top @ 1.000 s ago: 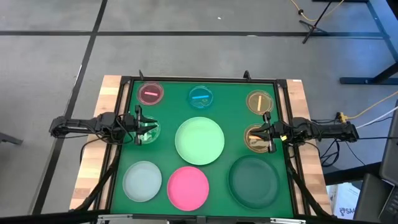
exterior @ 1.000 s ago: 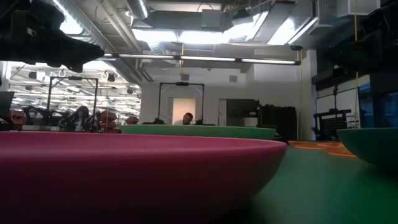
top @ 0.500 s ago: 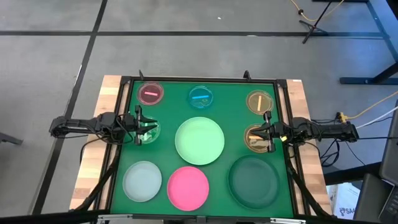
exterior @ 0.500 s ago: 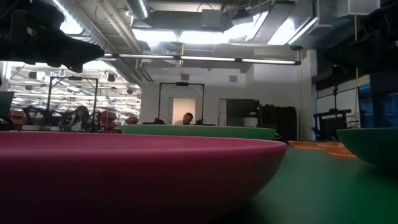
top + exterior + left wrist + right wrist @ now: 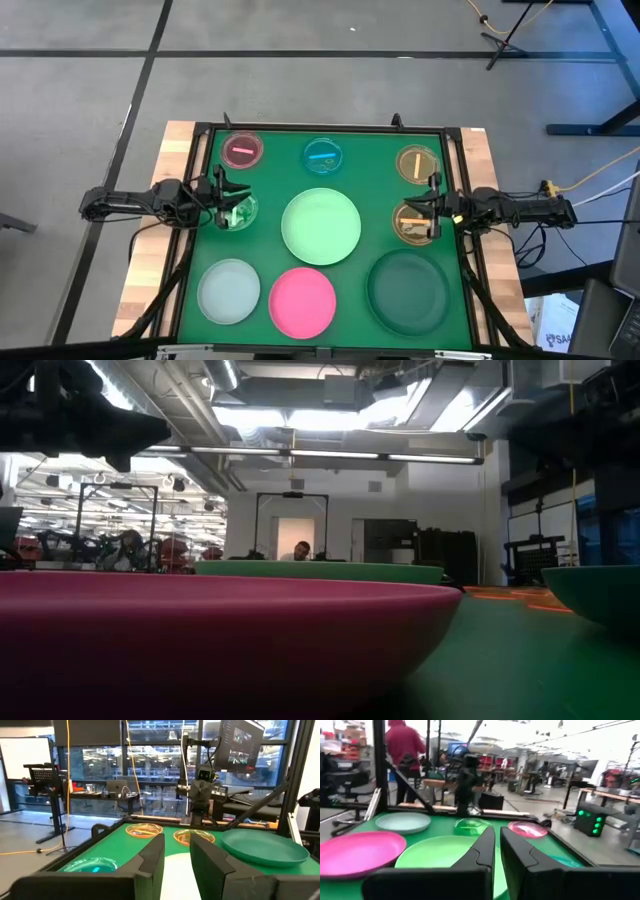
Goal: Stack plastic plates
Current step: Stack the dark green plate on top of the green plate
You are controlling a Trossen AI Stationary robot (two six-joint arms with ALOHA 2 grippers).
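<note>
My right gripper will move to the dark green plate next, and there I will close it on its rim (image 5: 409, 252), on the side that faces the nearer amber plate.
Nine plates lie flat and apart on the green mat. Large: light green (image 5: 321, 227), pale grey (image 5: 229, 291), pink (image 5: 303, 301), dark green (image 5: 408, 290). Small translucent: pink (image 5: 242, 150), blue (image 5: 322, 156), two amber (image 5: 417, 163) (image 5: 410, 222), green (image 5: 240, 211). My left gripper (image 5: 228, 200) hovers at the small green plate's left rim, its fingers (image 5: 155, 855) a narrow gap apart. My right gripper (image 5: 434, 208) hovers over the nearer amber plate's right rim, its fingers (image 5: 482, 847) almost together. Neither holds anything.
A black frame (image 5: 320, 127) borders the mat, with wooden table strips (image 5: 150, 250) outside it. In the low view the pink plate (image 5: 200, 640) fills the foreground. A person in a red hoodie (image 5: 402, 745) stands in the room beyond the table.
My left gripper has risen a little above the small green plate and tipped. The plates have stayed where they were.
</note>
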